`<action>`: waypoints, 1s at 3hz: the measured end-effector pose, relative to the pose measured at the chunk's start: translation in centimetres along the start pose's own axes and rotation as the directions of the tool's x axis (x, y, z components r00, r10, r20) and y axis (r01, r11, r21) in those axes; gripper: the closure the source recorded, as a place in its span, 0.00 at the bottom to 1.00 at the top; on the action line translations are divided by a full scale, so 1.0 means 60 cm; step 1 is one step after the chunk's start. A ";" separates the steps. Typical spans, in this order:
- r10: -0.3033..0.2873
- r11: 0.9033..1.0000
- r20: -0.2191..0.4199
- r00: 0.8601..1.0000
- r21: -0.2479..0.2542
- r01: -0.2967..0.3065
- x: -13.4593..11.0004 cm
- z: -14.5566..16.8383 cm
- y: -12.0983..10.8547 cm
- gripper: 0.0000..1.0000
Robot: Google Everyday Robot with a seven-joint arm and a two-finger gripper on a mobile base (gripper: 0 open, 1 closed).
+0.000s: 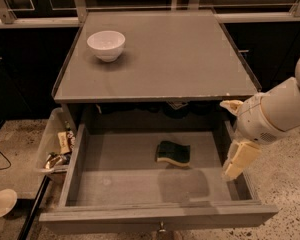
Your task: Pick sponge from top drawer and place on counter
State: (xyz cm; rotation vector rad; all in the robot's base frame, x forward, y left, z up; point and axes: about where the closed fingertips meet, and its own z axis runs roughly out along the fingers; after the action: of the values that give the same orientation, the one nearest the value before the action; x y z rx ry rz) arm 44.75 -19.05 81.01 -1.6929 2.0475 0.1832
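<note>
Next, I move my gripper to the sponge's end (185,156) closest to it in the top drawer and close it there, leaving the opposite end sticking out.
The sponge (173,153), dark green on top with a yellow layer below, lies flat on the floor of the top drawer (140,184), right of its middle. The drawer is pulled fully out under the counter (165,59). My gripper (235,134) is on the right, over the drawer's right wall, with its two cream fingers spread apart, one high and one low. It is open and empty, to the right of the sponge and apart from it.
A white bowl (106,45) stands on the counter's back left. A clear plastic bin (55,144) of clutter sits on the floor left of the drawer. A white dish (1,203) and a dark pole (32,211) lie at lower left.
</note>
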 end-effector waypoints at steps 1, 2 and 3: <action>0.045 0.999 0.062 0.997 -0.032 -0.043 0.013 0.064 0.008 0.00; 0.065 0.997 0.104 0.992 -0.048 -0.060 0.017 0.140 0.006 0.00; 0.077 0.996 0.150 0.986 -0.050 -0.070 0.017 0.202 0.000 0.00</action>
State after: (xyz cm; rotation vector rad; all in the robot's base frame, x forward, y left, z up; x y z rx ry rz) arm 47.91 -15.22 69.92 -1.5790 2.0069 0.3732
